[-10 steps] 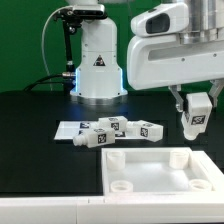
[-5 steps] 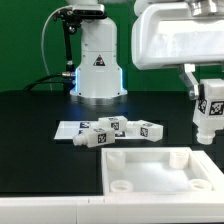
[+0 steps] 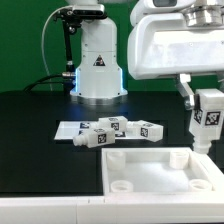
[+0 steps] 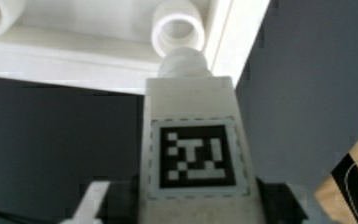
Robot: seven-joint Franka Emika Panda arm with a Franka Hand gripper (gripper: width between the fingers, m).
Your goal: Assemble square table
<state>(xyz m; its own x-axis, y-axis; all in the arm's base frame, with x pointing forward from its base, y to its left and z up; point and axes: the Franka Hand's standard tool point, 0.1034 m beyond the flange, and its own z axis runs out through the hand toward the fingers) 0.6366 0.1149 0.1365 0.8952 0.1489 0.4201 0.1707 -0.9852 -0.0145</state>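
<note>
My gripper needs to lower the white table leg into the tabletop's front corner hole [image 3: 200,185] [image 4: 178,32], directly below the leg's narrow end; it's too early to release it.
My gripper [image 3: 207,100] is shut on a white table leg [image 3: 208,117] with a black-and-white tag, held upright above the right front corner of the square tabletop [image 3: 160,168]. In the wrist view the same leg [image 4: 197,120] fills the middle, its narrow end pointing at a round corner hole [image 4: 176,32] of the tabletop [image 4: 87,25]. The gripper [image 4: 194,205] clamps the leg from both sides. Three more legs [image 3: 112,130] lie in a loose row behind the tabletop on the black table.
The marker board [image 3: 66,130] lies flat under the loose legs. The robot's white base [image 3: 97,65] stands at the back. A white strip [image 3: 50,208] runs along the table's front edge.
The held leg has swung from tilted to upright and moved slightly toward the exterior view's right, and risen a little over the tabletop's corner. The grip has stayed the same.
</note>
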